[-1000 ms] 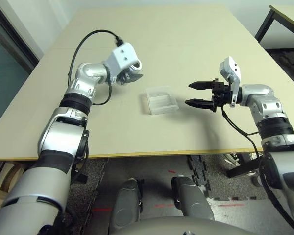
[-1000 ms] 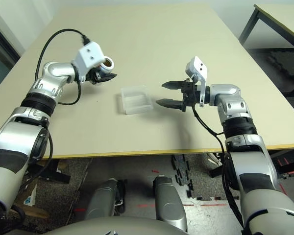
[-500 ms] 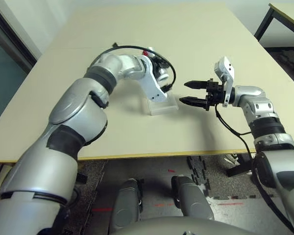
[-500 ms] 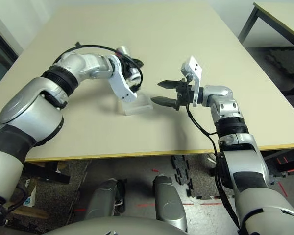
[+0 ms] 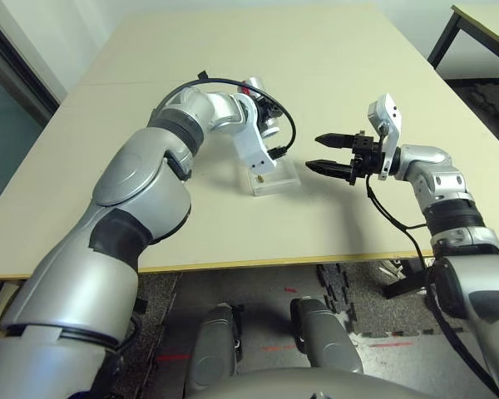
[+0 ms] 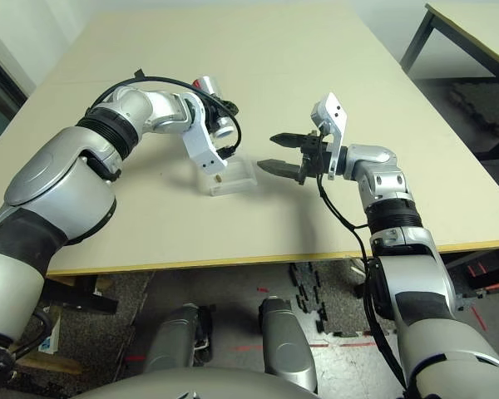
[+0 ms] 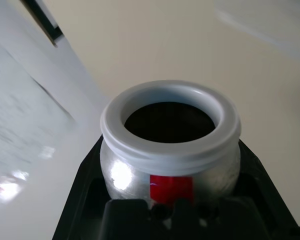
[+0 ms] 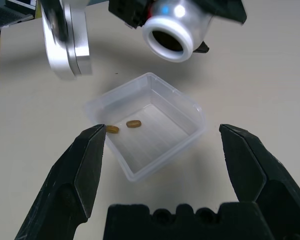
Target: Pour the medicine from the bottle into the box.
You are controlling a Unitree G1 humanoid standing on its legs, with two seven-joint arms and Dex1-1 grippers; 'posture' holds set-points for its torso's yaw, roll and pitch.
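Next, my left gripper lets go of the silvery bottle on the tabletop (image 5: 213, 159) next to the clear box, across from my right gripper.
My left gripper (image 5: 269, 131) is shut on the silvery bottle (image 7: 169, 150), which has a red mark and no cap. It holds the bottle (image 8: 176, 22) tilted just above the far edge of the clear box (image 8: 181, 98), mouth down toward it. Inside the mouth it is dark. Two brown pills (image 8: 134, 123) lie on the box's ribbed bottom near one wall. One pill (image 5: 259, 177) shows in the box (image 5: 284, 176) from the head. My right gripper (image 5: 314, 153) hovers open just right of the box, fingers pointing at it with nothing between them.
The box sits mid-table on a bare beige tabletop (image 5: 333, 66), whose front edge (image 5: 316, 259) is near me. A black cable (image 5: 224, 81) loops off my left wrist. A second table with black legs (image 5: 445, 41) stands at the far right.
My left arm swung from left of the box to over it and tipped the bottle mouth down. A pill now shows in the box. My right gripper moved slightly closer to the box.
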